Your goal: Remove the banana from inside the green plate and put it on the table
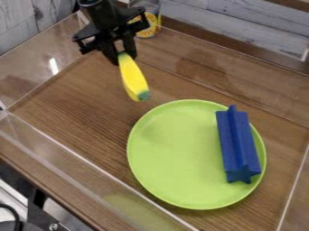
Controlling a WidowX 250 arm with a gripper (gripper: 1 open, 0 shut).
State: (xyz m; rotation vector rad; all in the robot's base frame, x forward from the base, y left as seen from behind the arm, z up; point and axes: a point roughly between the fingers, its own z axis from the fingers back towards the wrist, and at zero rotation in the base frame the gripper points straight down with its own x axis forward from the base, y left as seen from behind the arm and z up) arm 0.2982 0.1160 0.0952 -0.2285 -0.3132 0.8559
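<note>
The banana will be released on the bare wood (103, 78) between the green plate and the table's far corner.
My gripper (117, 54) is shut on the upper end of the banana (132, 78), a small yellow toy with a greenish lower tip. The banana hangs tilted in the air above the bare wood of the table (72, 117), up and to the left of the green plate (182, 158). Nothing of the banana touches the plate. The black arm comes down from the top left of the view.
A blue star-shaped block (237, 143) lies on the right side of the plate. Clear acrylic walls (49, 194) border the tabletop on all sides. A small yellow object (146, 25) shows behind the arm at the back wall.
</note>
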